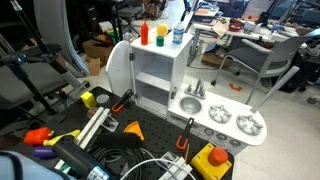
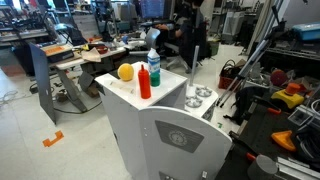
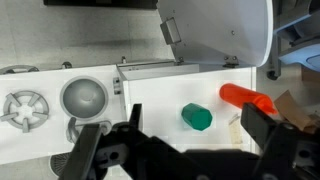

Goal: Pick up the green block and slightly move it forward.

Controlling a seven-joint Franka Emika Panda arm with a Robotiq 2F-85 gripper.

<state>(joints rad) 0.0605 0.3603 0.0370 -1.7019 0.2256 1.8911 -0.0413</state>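
I need to lower my gripper and close it on the sides of the green block [image 1: 160, 40] [image 3: 197, 117], beside the orange-red squeeze bottle on the white top of the toy kitchen.
The green block [image 3: 196, 117] is a squat, bright-green piece lying on the white top of the toy kitchen [image 3: 160, 95]. It also shows as a small green spot in an exterior view [image 1: 161, 42]. The orange-red squeeze bottle lies just to its right in the wrist view and stands upright in both exterior views [image 1: 145, 33] [image 2: 144, 80]. My gripper [image 3: 194, 128] is open and empty. It hovers above the green block, with one dark finger on each side and clear of it.
A blue-and-white bottle-like piece [image 1: 178, 35] [image 2: 153, 65] and a yellow ball [image 2: 125, 71] also stand on the top. The toy sink [image 3: 84, 97] and a burner [image 3: 25, 105] lie to the left. Cables and tools lie on the black table.
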